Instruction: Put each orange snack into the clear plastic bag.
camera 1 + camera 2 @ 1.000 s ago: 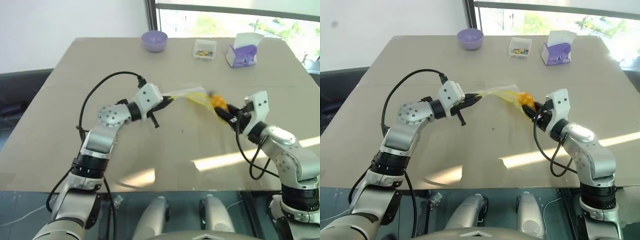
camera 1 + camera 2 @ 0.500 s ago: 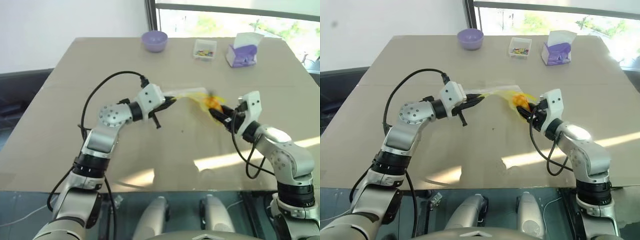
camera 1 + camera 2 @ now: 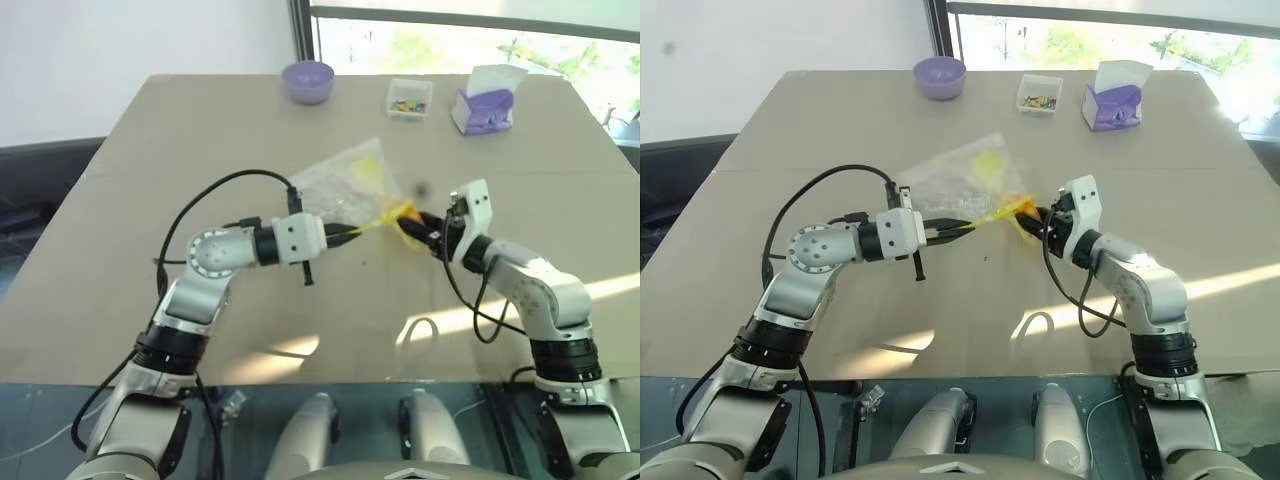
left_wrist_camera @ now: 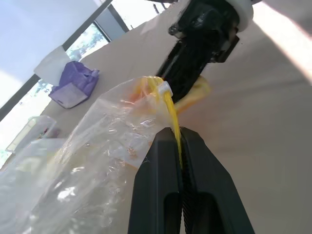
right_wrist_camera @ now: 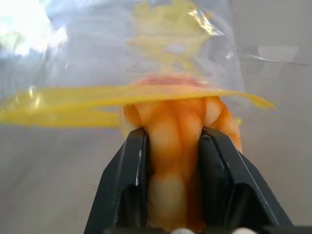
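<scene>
My right gripper will let go of the orange snack inside the clear plastic bag [image 3: 402,206] [image 5: 170,75], just behind the bag's yellow strip.
The clear plastic bag [image 3: 340,172] lies crinkled above the table's middle, its yellow seal strip [image 4: 171,114] pinched in my left gripper [image 4: 175,132], which is shut on it. My right gripper [image 5: 173,132] is shut on an orange snack [image 5: 171,127], a bun squeezed between its black fingers [image 5: 132,165]. It holds the snack right at the bag's mouth, just behind the yellow strip [image 5: 87,97]. In the head views the snack [image 3: 1021,207] sits between the two grippers' tips, which nearly meet. How far the snack is inside the bag I cannot tell.
At the table's far edge stand a purple bowl [image 3: 308,80], a small clear box of colourful bits [image 3: 409,99] and a purple-and-white tissue box [image 3: 484,103]. A black cable [image 3: 200,200] loops over my left arm. Windows lie beyond the table.
The bag, earlier stretched thin between the grippers, now fans out toward the far side. My left gripper drew back and turned; my right gripper moved left with the snack to the bag's mouth.
</scene>
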{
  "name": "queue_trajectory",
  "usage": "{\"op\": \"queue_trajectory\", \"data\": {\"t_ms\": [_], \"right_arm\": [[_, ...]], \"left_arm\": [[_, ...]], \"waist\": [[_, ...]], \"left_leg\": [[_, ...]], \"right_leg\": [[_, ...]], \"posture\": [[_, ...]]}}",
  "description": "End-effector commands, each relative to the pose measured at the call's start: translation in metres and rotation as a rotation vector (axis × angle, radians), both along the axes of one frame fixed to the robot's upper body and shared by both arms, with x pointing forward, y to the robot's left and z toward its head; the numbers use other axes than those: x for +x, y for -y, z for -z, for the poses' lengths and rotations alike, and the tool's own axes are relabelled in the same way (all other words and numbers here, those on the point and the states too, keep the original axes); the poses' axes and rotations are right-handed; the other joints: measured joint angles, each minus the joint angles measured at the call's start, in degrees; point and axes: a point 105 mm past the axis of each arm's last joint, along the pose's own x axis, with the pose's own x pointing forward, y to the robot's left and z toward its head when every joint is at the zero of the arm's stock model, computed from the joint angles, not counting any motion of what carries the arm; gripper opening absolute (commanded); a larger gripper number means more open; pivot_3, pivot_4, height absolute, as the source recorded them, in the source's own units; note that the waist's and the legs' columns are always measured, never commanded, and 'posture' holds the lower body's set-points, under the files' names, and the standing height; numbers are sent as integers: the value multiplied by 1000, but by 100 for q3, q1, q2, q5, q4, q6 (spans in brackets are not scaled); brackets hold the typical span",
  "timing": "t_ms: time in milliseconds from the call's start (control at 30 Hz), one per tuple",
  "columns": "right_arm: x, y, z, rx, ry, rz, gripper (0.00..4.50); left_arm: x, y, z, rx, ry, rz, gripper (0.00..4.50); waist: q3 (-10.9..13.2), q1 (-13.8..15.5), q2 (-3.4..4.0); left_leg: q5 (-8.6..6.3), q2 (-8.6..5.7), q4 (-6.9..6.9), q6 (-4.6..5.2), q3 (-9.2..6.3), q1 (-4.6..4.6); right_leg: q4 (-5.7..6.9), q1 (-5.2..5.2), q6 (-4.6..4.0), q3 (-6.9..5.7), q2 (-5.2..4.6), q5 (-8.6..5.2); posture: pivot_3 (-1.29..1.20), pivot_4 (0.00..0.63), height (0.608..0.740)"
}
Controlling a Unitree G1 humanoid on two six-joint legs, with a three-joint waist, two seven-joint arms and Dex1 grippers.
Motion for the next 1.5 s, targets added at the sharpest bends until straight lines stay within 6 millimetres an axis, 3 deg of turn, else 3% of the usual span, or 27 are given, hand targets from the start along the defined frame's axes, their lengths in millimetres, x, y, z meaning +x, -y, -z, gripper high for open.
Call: {"op": "queue_trajectory", "data": {"t_ms": [33, 267, 367, 567, 767, 833, 933, 1100, 1233, 1400, 1500], "right_arm": [[2, 5, -27, 98, 81, 21, 1419], [-6, 9, -44, 209, 129, 0, 1419], [-3, 6, -41, 119, 202, 32, 1419], [1, -15, -28, -287, 464, 57, 1419], [4, -10, -44, -269, 580, 143, 1419], [5, -9, -47, -253, 585, 158, 1419], [-1, -17, -31, -256, 517, 75, 1419], [5, -8, -7, -496, 543, 87, 1419], [-2, -6, -13, -469, 553, 68, 1419], [-13, -2, -5, -512, 539, 4, 1419], [-17, -3, -12, -425, 516, 11, 1419]], "left_arm": [[-1, -8, -3, 7, -13, 1, 0], [1, -11, -8, 15, -30, 7, 0], [1, -8, -14, 12, -14, 27, 0], [8, -5, -22, -14, -40, 19, 0], [10, -9, -17, 14, -65, 12, 0], [9, -6, -19, 11, -50, 24, 0], [4, 3, -24, 10, -9, 84, 0], [2, 12, -26, 27, 41, 130, 0], [8, 13, -31, 13, 98, 116, 0], [32, 12, -47, -12, 253, 18, 0], [34, 12, -44, 6, 276, 21, 0]], "waist": [[1, 3, 1], [1, 5, 1], [1, 2, 2], [1, -20, 2], [1, -11, 1], [1, -10, 1], [1, -7, 1], [1, -3, 1], [1, -13, 1], [1, 14, -1], [0, 4, -2]], "left_leg": [[0, 0, 0, 0, 0, 0], [0, 0, -2, 1, -1, 0], [0, -1, -3, 1, -1, 0], [1, -1, -4, -1, 4, 2], [9, -1, -6, -15, 3, 1], [9, -1, -6, -15, 3, 1], [8, -1, -6, -14, 3, 1], [6, -1, -6, -10, 4, 1], [6, -1, -8, -10, 4, 1], [5, -2, -8, -9, 4, 1], [6, -2, -8, -10, 3, 1]], "right_leg": [[0, 0, 0, 1, 0, 0], [-2, 0, 0, -2, 0, 0], [-2, -1, 0, -2, 1, 0], [-1, -5, 1, 0, 1, 0], [-2, -5, 1, 1, 1, 0], [-2, -5, 1, 1, 1, 0], [-3, -4, 0, 1, 2, 0], [-4, -4, 0, 1, 2, 0], [-4, -4, 0, 1, 2, 0], [-5, -3, 1, 0, 2, 0], [-8, -1, 1, -2, 2, 0]], "posture": [[0, 150, 740], [0, 150, 740], [0, 150, 740], [0, 150, 740], [0, 150, 740], [0, 150, 740], [0, 150, 740], [0, 150, 740], [0, 150, 740], [0, 150, 740], [0, 150, 740]]}}
